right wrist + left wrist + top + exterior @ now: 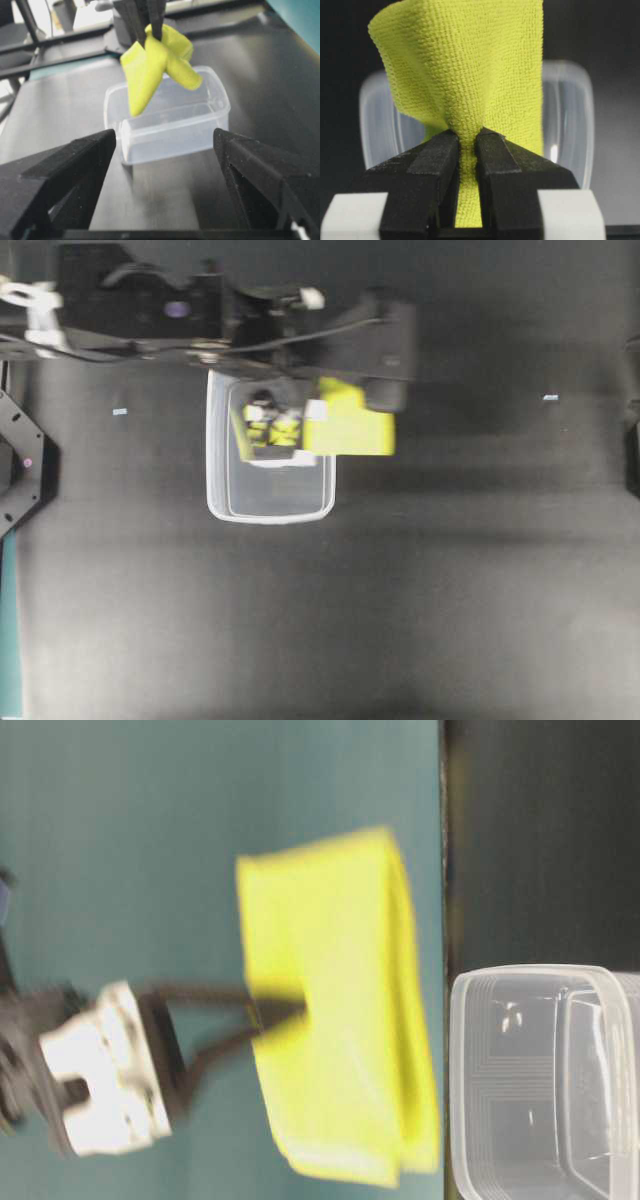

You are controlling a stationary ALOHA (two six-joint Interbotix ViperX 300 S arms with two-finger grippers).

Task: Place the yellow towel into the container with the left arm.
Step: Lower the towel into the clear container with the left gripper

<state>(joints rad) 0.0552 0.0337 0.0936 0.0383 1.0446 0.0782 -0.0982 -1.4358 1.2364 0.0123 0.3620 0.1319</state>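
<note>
The robot's left gripper needs to release the yellow towel on the middle of the clear container's bottom (284,448) (484,131).
My left gripper (466,142) is shut on the yellow towel (465,65), pinching a bunched fold between its black fingers (432,160). The towel (155,65) hangs in the air from the left gripper (150,27), over the far part of the clear container (170,120). From overhead the towel (350,422) shows at the container's (215,470) upper right corner. At table level the towel (340,1010) is held off the table by the gripper (275,1015), with the container (470,1080) beside it. My right gripper (165,145) stands wide open in front of the container, holding nothing.
The dark tabletop (420,600) stretches around the container. The left arm's black body (330,330) spans the top of the overhead view. Two small pale marks (120,412) (550,397) lie on the table.
</note>
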